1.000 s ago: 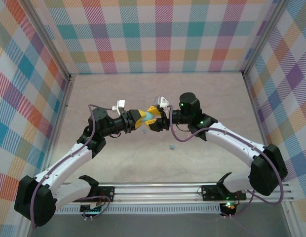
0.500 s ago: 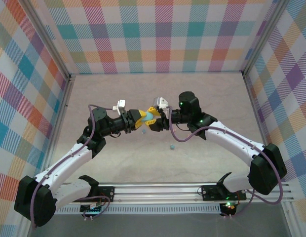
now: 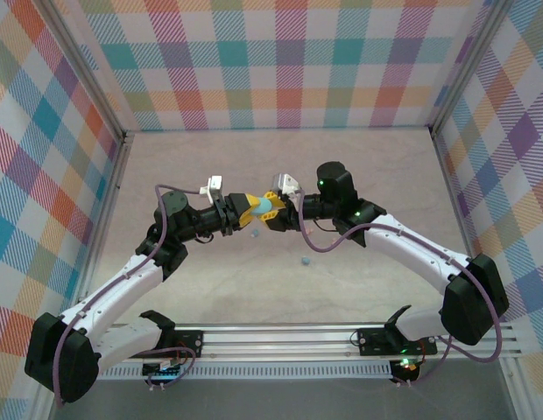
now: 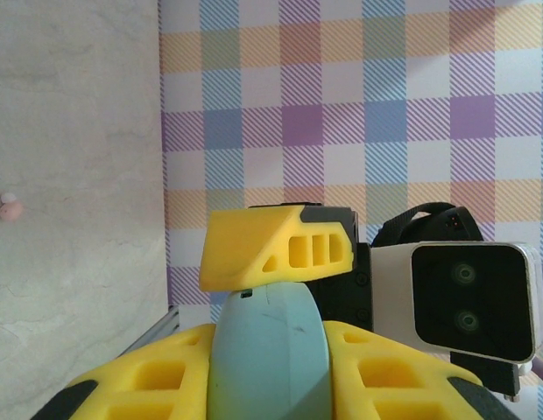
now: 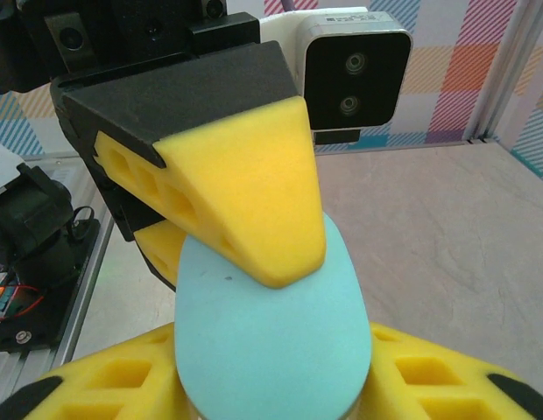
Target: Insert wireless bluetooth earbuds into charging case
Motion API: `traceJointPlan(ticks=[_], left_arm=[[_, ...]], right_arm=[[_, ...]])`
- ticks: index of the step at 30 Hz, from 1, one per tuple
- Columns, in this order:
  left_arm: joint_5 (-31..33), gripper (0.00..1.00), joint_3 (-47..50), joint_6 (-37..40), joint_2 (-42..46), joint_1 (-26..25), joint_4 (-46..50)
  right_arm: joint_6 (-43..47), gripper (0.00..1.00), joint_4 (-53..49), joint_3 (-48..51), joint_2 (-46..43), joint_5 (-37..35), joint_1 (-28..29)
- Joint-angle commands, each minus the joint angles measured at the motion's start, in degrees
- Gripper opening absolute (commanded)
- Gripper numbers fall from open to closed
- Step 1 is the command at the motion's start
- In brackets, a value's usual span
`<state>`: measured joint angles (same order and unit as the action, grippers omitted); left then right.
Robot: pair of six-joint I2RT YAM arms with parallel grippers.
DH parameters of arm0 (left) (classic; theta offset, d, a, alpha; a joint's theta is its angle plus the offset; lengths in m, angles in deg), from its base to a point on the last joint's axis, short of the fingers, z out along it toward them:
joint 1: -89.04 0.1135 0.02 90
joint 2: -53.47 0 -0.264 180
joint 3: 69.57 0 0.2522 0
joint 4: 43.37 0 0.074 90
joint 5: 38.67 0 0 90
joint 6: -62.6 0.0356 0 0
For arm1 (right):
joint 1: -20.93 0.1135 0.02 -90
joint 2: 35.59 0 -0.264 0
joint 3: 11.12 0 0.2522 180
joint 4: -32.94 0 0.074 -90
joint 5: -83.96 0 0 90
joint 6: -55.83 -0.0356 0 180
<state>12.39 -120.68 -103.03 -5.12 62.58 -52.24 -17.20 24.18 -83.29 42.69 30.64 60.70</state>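
My left gripper needs to open, back away, turn its wrist and grab the charging case by its narrow sides (image 4: pixel 270 354), because it is pinching the case across its broad sides.
A light blue oval charging case (image 3: pixel 261 207) hangs above the middle of the table, gripped from both ends. My left gripper (image 3: pixel 248 213) is shut on it from the left; in the left wrist view the case (image 4: pixel 267 350) is wedged between the yellow fingers (image 4: pixel 140 385). My right gripper (image 3: pixel 271 215) comes from the right, and its pads (image 5: pixel 447 381) press on both sides of the case (image 5: pixel 271 341). The two grips are crossed. The case lid is closed. One light blue earbud (image 3: pixel 305 260) lies on the table in front of the right arm. A salmon pink earbud (image 4: pixel 9 210) lies on the table farther off.
Plaid walls (image 3: pixel 280 61) close in the tabletop on three sides. An aluminium rail (image 3: pixel 280 337) with both arm bases runs along the near edge. The right wrist's white camera (image 4: pixel 468 302) sits close behind the case.
The right gripper's jaws have narrowed onto the case. Both arms and the case have stayed almost in place.
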Motion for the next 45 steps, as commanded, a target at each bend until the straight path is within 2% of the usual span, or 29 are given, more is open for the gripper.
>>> traceJointPlan(ticks=[1, 9, 13, 15, 22, 25, 30, 32, 37, 42, 45], left_arm=[[0.54, 0.21, -0.36, -0.47, 1.07, 0.35, -3.25], [0.27, 0.21, -0.54, -0.23, 0.58, 0.37, -3.01], [0.23, 0.21, -0.6, -0.32, 0.14, 0.36, -3.24], [0.11, 0.21, -0.87, -0.3, 0.14, 0.35, -3.25], [-0.15, 0.22, -1.16, 0.64, -0.38, 0.39, -2.08], [-0.17, 0.33, -1.3, 2.54, -0.05, 0.35, -0.36], [1.01, 0.69, -6.35, 19.16, 2.44, 0.54, 16.69], [1.51, 0.76, -8.12, 26.18, 3.47, 0.62, 20.9], [4.65, 0.8, -10.38, 45.22, 8.66, 0.84, 25.87], [0.67, 0.82, -2.91, 71.64, 18.08, 0.36, 15.57], [0.89, 0.81, -5.29, 82.88, 18.18, 0.35, 23.05]], right_arm=[[0.61, 0.46, -0.41, -2.11, -0.43, 3.3, 0.8], [0.09, 0.42, -0.42, -2.56, 0.11, 4.94, 0.73], [0.09, 0.57, -1.59, -3.28, 0.38, 5.27, 0.8], [0.81, 0.56, -2.63, -3.68, 0.47, 5.08, 0.71], [1.52, 0.31, -4.0, -4.55, 0.9, 6.0, 0.73], [2.01, 0.25, -5.07, -5.0, 1.17, 5.79, 0.82], [2.04, 0.24, -7.34, -5.73, 0.47, 5.54, 0.18], [2.13, 0.25, -9.56, -6.63, 0.09, 5.74, -0.49], [2.1, 0.24, -14.78, -7.66, -1.69, 6.84, -3.37], [3.75, 0.24, -21.32, -9.23, -3.02, 10.23, -5.46], [4.16, 0.25, -22.55, -9.44, -4.04, 12.1, -5.58]])
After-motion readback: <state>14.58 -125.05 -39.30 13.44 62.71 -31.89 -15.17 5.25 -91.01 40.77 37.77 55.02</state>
